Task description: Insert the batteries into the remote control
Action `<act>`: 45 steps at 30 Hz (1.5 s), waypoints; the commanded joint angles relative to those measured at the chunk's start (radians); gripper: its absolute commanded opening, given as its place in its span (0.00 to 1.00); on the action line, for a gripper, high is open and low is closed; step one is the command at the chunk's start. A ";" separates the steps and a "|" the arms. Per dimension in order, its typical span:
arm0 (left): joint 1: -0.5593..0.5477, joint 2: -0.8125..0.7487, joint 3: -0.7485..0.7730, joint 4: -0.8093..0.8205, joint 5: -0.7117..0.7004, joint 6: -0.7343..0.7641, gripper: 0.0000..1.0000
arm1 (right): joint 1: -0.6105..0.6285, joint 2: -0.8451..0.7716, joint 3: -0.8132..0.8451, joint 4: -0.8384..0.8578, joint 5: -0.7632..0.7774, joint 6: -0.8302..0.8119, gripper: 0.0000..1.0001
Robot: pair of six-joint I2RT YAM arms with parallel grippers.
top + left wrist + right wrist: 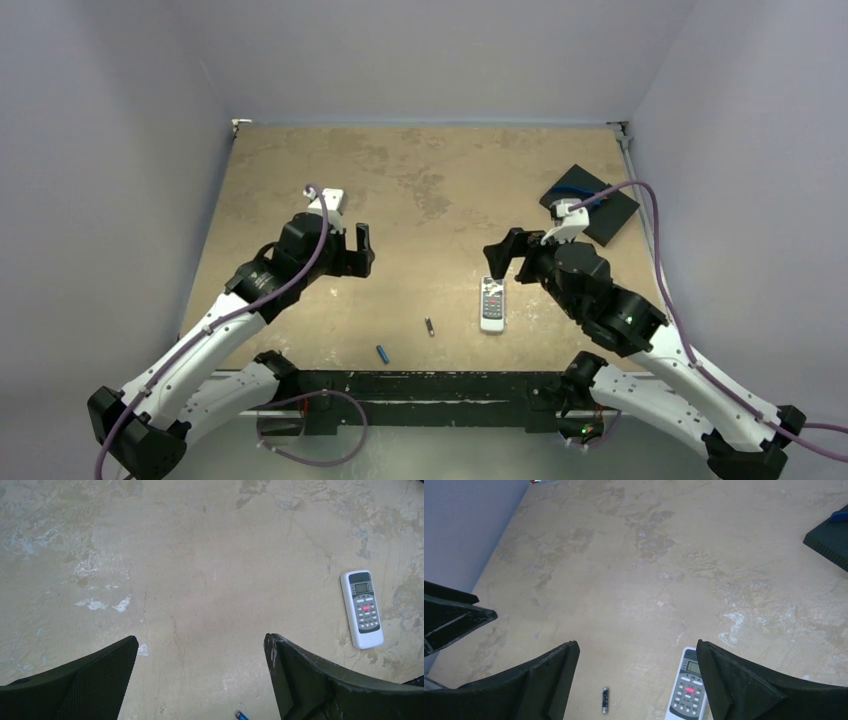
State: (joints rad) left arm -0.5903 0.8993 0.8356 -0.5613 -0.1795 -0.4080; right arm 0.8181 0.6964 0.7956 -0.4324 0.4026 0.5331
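Observation:
The robot's right gripper should close across the bottom row of buttons (pixel 492 320) (pixel 684 714) of the white remote control, at the end away from the remote's screen.
The white remote control (pixel 493 304) lies face up near the table's front, buttons and screen showing; it also appears in the left wrist view (pixel 362 608) and partly behind a finger in the right wrist view (pixel 686 690). A dark grey-black battery (pixel 430 326) (pixel 605 699) lies left of it. A bright blue battery (pixel 383 353) (pixel 241 715) lies nearer the front edge. My left gripper (pixel 363 249) (pixel 201 647) hovers open and empty, left of the batteries. My right gripper (pixel 497 259) (pixel 637 650) hovers open and empty, just above the remote's far end.
A black square pad (pixel 590 204) (pixel 830 537) with something blue on it lies at the back right. Grey walls close in the table on the left, back and right. The table's front edge (pixel 420 372) runs just below the blue battery.

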 commanded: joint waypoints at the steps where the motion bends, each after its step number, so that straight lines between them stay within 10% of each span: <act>1: -0.002 -0.046 0.010 0.015 -0.009 0.012 0.98 | 0.001 0.015 0.053 -0.065 0.069 0.012 0.99; 45: -0.002 -0.091 0.006 0.011 0.035 0.029 0.99 | 0.001 0.340 -0.064 -0.182 -0.006 0.214 0.99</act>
State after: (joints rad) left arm -0.5903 0.8200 0.8356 -0.5648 -0.1593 -0.4000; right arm 0.8177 1.0275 0.7528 -0.6014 0.3744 0.6621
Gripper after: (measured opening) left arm 0.989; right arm 0.987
